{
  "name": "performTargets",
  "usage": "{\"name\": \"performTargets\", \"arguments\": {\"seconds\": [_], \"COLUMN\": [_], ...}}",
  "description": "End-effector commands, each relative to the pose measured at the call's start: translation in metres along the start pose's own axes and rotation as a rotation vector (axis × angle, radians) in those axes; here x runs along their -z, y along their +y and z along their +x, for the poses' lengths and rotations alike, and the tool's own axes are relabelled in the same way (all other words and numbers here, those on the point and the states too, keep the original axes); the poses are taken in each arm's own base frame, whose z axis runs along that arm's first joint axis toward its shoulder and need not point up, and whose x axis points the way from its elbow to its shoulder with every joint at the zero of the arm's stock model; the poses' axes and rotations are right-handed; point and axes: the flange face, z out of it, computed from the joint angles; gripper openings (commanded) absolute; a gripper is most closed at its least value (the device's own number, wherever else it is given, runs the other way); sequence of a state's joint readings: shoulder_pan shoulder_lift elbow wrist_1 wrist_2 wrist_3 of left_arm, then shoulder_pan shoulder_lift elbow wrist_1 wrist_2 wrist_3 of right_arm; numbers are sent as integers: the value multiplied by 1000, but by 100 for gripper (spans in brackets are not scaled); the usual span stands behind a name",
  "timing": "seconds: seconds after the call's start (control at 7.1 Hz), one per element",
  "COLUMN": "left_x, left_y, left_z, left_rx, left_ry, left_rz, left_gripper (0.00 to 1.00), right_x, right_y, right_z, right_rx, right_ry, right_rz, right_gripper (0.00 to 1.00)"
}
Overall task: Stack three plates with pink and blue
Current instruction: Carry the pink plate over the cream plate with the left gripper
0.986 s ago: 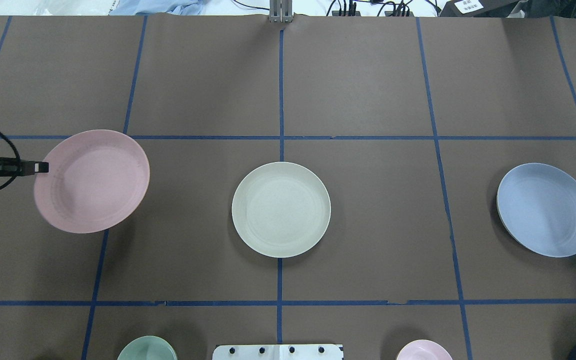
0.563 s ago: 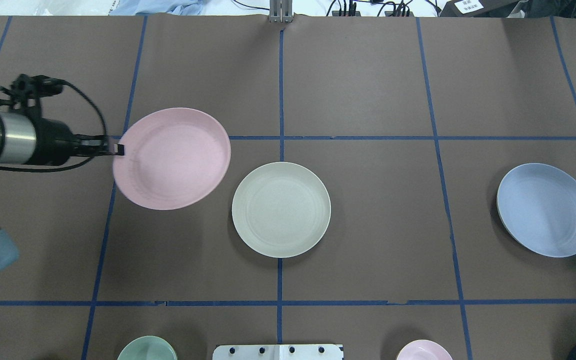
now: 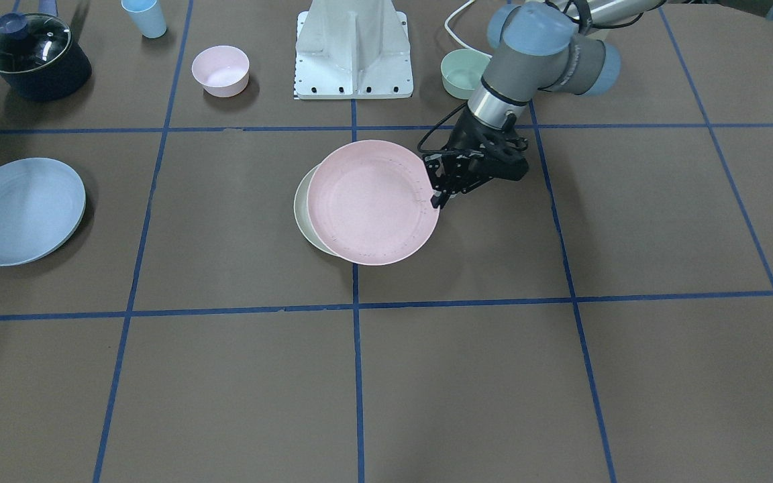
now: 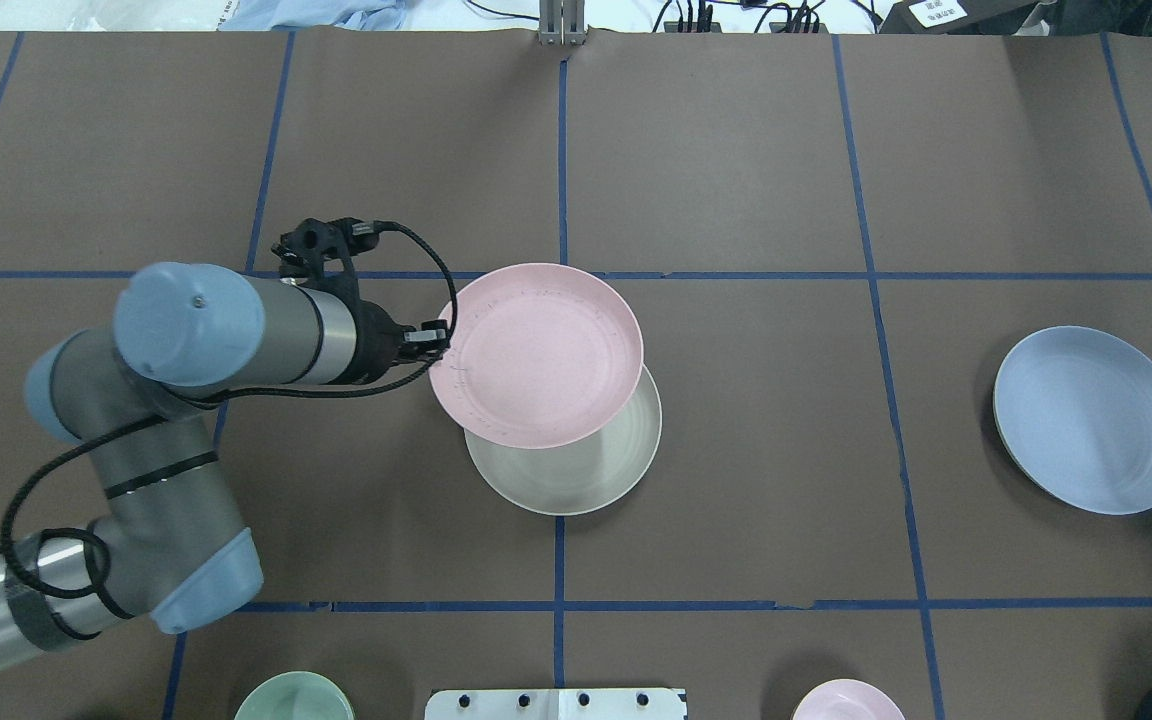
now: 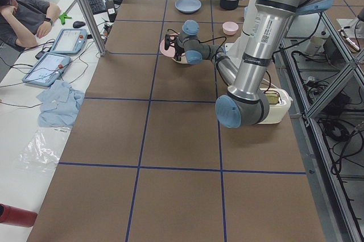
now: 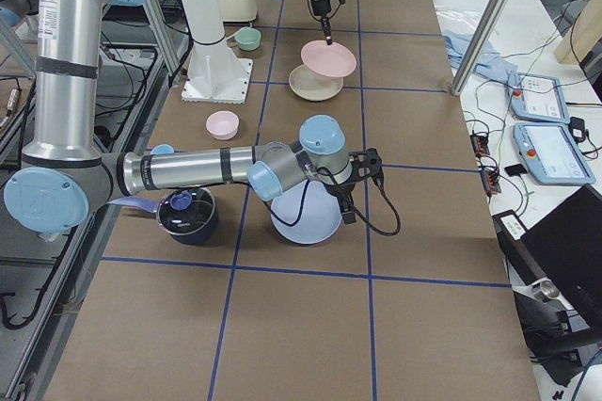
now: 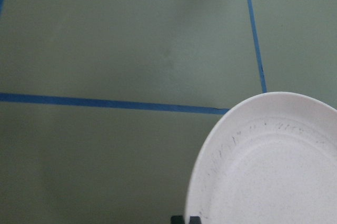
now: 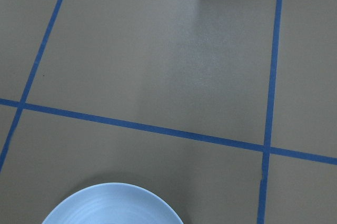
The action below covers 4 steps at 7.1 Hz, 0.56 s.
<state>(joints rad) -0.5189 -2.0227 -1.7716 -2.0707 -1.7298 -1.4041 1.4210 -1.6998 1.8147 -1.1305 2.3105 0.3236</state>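
Note:
Next, my left gripper lets go of the pale pink plate on the middle of the cream plate [image 3: 351,204].
My left gripper [image 4: 439,340] is shut on the near-left rim of the pale pink plate [image 4: 536,355] and holds it just above the cream plate [image 4: 576,480]. The pink plate overlaps the cream plate's far half, offset away from me. In the front view the left gripper [image 3: 437,198] grips the pink plate [image 3: 373,201], and the cream plate [image 3: 301,215] shows as a crescent. The light blue plate [image 4: 1091,420] lies far right, flat on the table. My right gripper [image 6: 350,213] is high above the table near the blue plate; it is open.
Near my base stand a small mint-green bowl [image 3: 464,72], a small pink bowl [image 3: 220,69], a light blue cup [image 3: 145,17] and a dark pot with a glass lid [image 3: 31,57]. The white robot mount [image 3: 353,50] sits between the bowls.
My left arm has carried the pink plate from the table's left side rightward until it overlaps the cream plate. The blue and cream plates have not moved.

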Motion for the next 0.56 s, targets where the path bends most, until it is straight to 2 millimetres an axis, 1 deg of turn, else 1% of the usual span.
{"name": "performTargets", "arguments": {"seconds": [0.0,0.14,0.28,0.42], "left_x": [-31,-30,-23,-24], "left_y": [24,24,24,25], "left_z": [15,13,15,14], "left_rx": [0,-1,-4,-6], "left_ry": [-24,-24,-11,-14], "left_rz": [-4,-5,-1,-1], "left_gripper": [0,0,0,0], "right_x": [1,0,0,0], "right_y": [0,0,-1,-1], "right_z": [0,0,-1,0], "right_rx": [-1,0,0,-2], "right_ry": [-1,-1,-2,-1], "right_rz": [2,-1,0,0], "right_gripper": [100,100,100,100]}}
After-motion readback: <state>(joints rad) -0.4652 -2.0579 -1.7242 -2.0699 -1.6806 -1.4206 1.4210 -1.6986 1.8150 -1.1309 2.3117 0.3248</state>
